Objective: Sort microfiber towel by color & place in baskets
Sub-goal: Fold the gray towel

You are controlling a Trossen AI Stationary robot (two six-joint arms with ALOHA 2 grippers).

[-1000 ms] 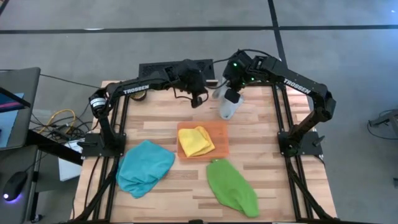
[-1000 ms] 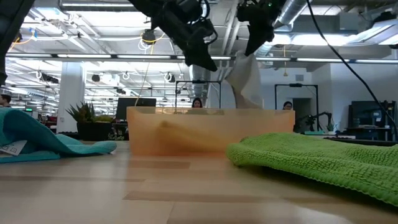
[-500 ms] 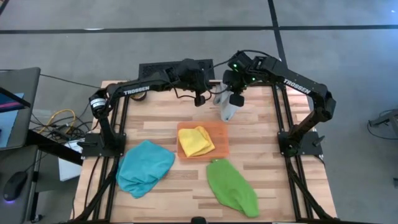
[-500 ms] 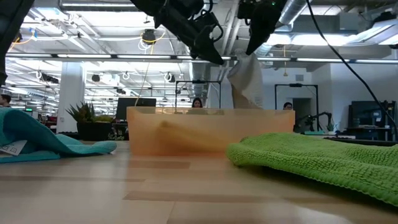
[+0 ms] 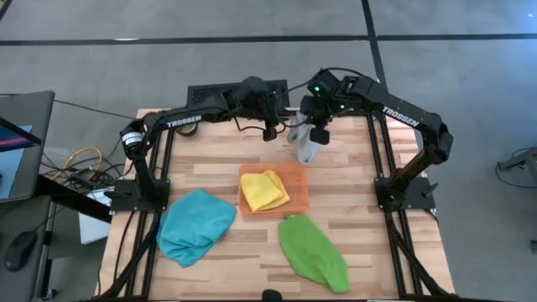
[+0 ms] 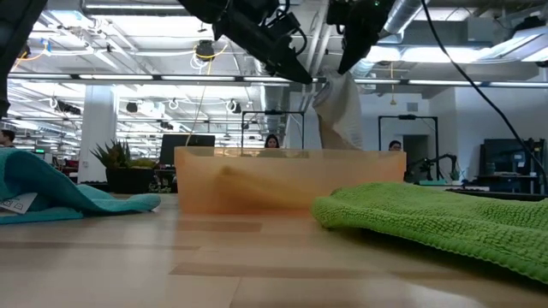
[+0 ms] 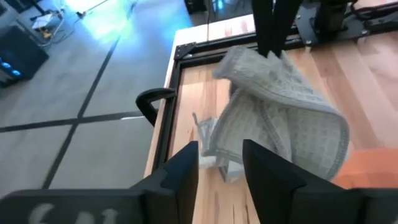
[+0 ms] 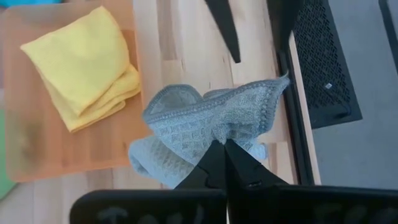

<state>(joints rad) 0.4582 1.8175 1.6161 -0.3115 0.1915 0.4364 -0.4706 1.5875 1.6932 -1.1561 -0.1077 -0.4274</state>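
My left gripper needs to pinch the towel's loose corner point(image 8: 283, 83) before my right gripper takes another part, as the grey towel hangs folded from my right gripper's bunched hold.
A grey waffle-weave towel point(image 5: 309, 148) hangs from my right gripper point(image 5: 317, 127), which is shut on it over the table's far side. My left gripper point(image 5: 270, 128) is beside it on the left, open, its fingers point(image 7: 186, 168) pointing at the towel point(image 7: 280, 118); I cannot tell whether they touch it. A yellow towel point(image 5: 263, 190) lies folded in the orange basket point(image 5: 298, 178) at mid-table. A teal towel point(image 5: 195, 225) lies bunched at the near left. A green towel point(image 5: 312, 250) lies at the near right. My right gripper pinches a bunched part of the grey towel's upper edge point(image 8: 219, 132) between its two shut fingers, coming from above and pointing down. The towel point(image 6: 341, 107) hangs slack and folded below the fingers. Its lower end is hidden behind the basket's wall in the low view.
The basket's wall point(image 6: 282, 180) stands just on the near side of the hanging towel. A black grille point(image 5: 220, 91) lies at the table's far edge, and the arms' black frames point(image 5: 403, 189) run along both sides. Bare wood shows between basket and teal towel.
My left gripper has moved toward the table's right edge and slightly up, closing in on the hanging grey towel. The towel has stayed hanging from my right gripper.
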